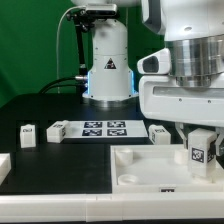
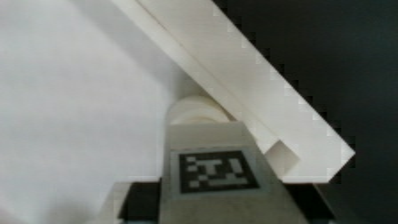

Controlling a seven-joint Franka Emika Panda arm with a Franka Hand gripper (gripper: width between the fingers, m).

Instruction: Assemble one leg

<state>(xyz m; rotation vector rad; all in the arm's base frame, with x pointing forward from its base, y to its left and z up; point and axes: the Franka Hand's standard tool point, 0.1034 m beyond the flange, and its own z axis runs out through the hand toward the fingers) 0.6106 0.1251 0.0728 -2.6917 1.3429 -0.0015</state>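
Note:
The leg is not yet screwed tight into the panel's corner hole, so the robot's gripper will open, turn back, grip the tagged leg [image 1: 201, 153] again and turn it to screw it further in.
My gripper [image 1: 199, 155] is shut on a leg [image 1: 198, 148], a small white block with a black-and-white tag on its face. It holds the leg upright over the corner of the large white panel [image 1: 135, 165] on the exterior view's right. In the wrist view the leg [image 2: 215, 165] sits between my dark fingers [image 2: 146, 200], with its far end at a round corner recess [image 2: 192, 108] beside the panel's raised rim [image 2: 240, 70]. I cannot tell whether the leg touches the recess. Three other legs lie on the table: [image 1: 27, 135], [image 1: 57, 130], [image 1: 158, 132].
The marker board [image 1: 105, 127] lies flat behind the panel, in front of the robot base [image 1: 108, 60]. Another white part [image 1: 4, 166] shows at the exterior view's left edge. The tabletop is black, with a green backdrop behind it.

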